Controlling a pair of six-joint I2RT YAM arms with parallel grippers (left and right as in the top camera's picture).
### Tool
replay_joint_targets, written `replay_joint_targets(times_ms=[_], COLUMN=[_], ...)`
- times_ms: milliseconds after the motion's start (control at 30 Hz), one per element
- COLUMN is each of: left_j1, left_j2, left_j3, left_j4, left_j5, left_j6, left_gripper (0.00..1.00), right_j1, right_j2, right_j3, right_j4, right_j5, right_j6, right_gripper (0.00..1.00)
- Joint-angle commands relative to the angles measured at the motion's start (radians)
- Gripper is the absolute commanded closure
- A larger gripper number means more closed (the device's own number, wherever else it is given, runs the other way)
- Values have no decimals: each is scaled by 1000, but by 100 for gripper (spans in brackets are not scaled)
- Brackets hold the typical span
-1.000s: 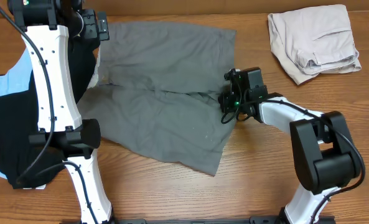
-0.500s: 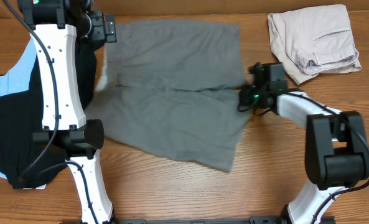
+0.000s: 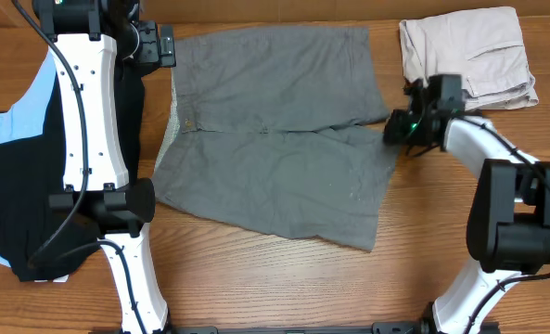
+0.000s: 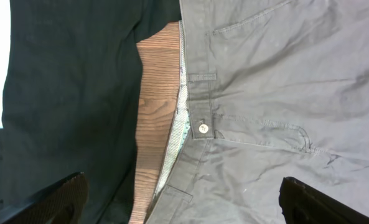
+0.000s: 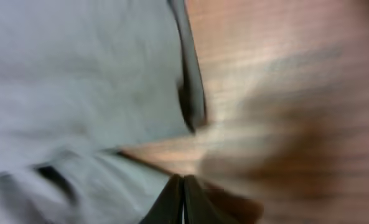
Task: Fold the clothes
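The robot's left gripper should next move to the near corner of the waistband (image 3: 162, 192) on the mid-grey shorts and close there.
The mid-grey shorts (image 3: 275, 139) lie spread flat on the wooden table, waistband to the left and legs to the right. My left gripper (image 3: 159, 44) is open and hovers over the waistband's far corner. In the left wrist view its fingers (image 4: 184, 205) straddle the whitish inner waistband (image 4: 179, 124) and button of the shorts (image 4: 265, 93). My right gripper (image 3: 397, 130) is shut at the shorts' right hem, between the two legs. In the blurred right wrist view the closed fingers (image 5: 183, 199) sit at the edge of the grey fabric (image 5: 78, 81).
Folded beige shorts (image 3: 469, 60) lie at the back right, close behind the right gripper. A black T-shirt (image 3: 15, 204) on a light blue cloth (image 3: 24, 111) lies at the left edge, and it shows beside the waistband in the left wrist view (image 4: 66, 93).
My right gripper has moved right and back, dragging the shorts with it. The shorts have slid right and spread flatter. The left gripper has stayed at the waistband.
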Motion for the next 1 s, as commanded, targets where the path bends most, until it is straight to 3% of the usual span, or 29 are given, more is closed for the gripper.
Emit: replay_joint_targets(times_ms=[0, 133, 233, 300, 433, 600, 800, 967], left_j1=[-2, -2, -2, -5, -39, -128, -197, -196], left_j2=[-29, -85, -154, -205, -319, -510, -706, -823], left_j3=[-1, -1, -1, -2, -85, -406, -780, -1046], left_j4=[-2, -3, -3, -3, -3, -3, -2, 53], left_j5=[14, 14, 14, 23, 63, -70, -282, -380], left_j6=[30, 7, -39, -74, -74, -146, -423, -728], left_gripper=[0, 0, 0, 0, 0, 0, 0, 0], right_j1=[-6, -4, -3, -1, 0, 1, 22, 142], right_j2=[-53, -144, -215, -261, -362, -486, -572, -595], right_j3=[184, 348, 441, 476, 489, 489, 488, 431], right_j4=[-124, -314, -451, -531, -659, -815, -972, -1049], right_j5=[-117, -147, -147, -146, -146, -146, -51, 287], right_j6=[-65, -76, -72, -72, -72, -60, 23, 288], right_gripper=[84, 59, 32, 23, 15, 2, 0, 0])
